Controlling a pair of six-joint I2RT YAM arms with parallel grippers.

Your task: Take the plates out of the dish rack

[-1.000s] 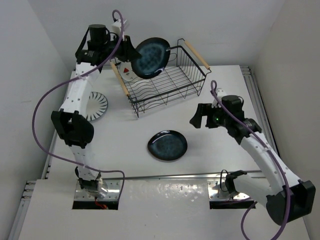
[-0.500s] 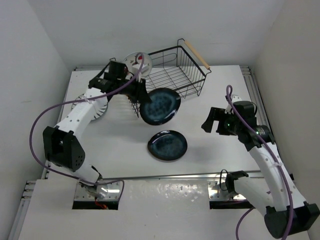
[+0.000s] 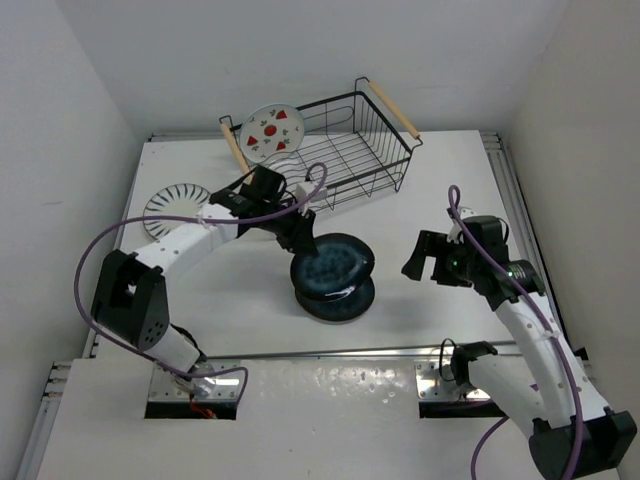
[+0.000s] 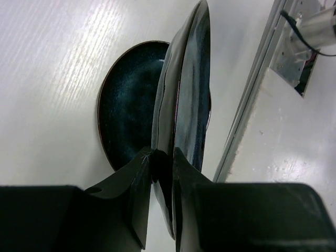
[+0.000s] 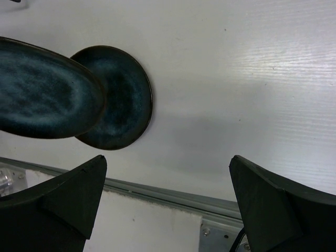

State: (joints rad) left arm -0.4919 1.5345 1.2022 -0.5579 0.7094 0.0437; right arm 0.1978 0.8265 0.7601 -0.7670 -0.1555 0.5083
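My left gripper should lay the dark blue plate that it holds down flat and let go of it on top of the second dark blue plate (image 3: 336, 285) (image 4: 151, 107).
My left gripper (image 3: 300, 238) is shut on the rim of a dark blue plate (image 3: 334, 263) and holds it just above a second dark blue plate (image 3: 340, 301) lying on the table. In the left wrist view the held plate (image 4: 184, 105) stands edge-on between my fingers, over the lying plate (image 4: 128, 105). A white plate with red fruit motifs (image 3: 272, 133) stands in the left end of the black wire dish rack (image 3: 350, 150). A striped plate (image 3: 172, 207) lies on the table at the left. My right gripper (image 3: 428, 258) is open and empty, to the right of the blue plates.
The table's front metal rail (image 3: 330, 352) runs close below the blue plates. The right wrist view shows both blue plates (image 5: 113, 100) at its upper left and bare white table to their right.
My left arm has carried the blue plate from above the rack down and forward to just over the plate on the table. My right gripper has shifted slightly toward the front.
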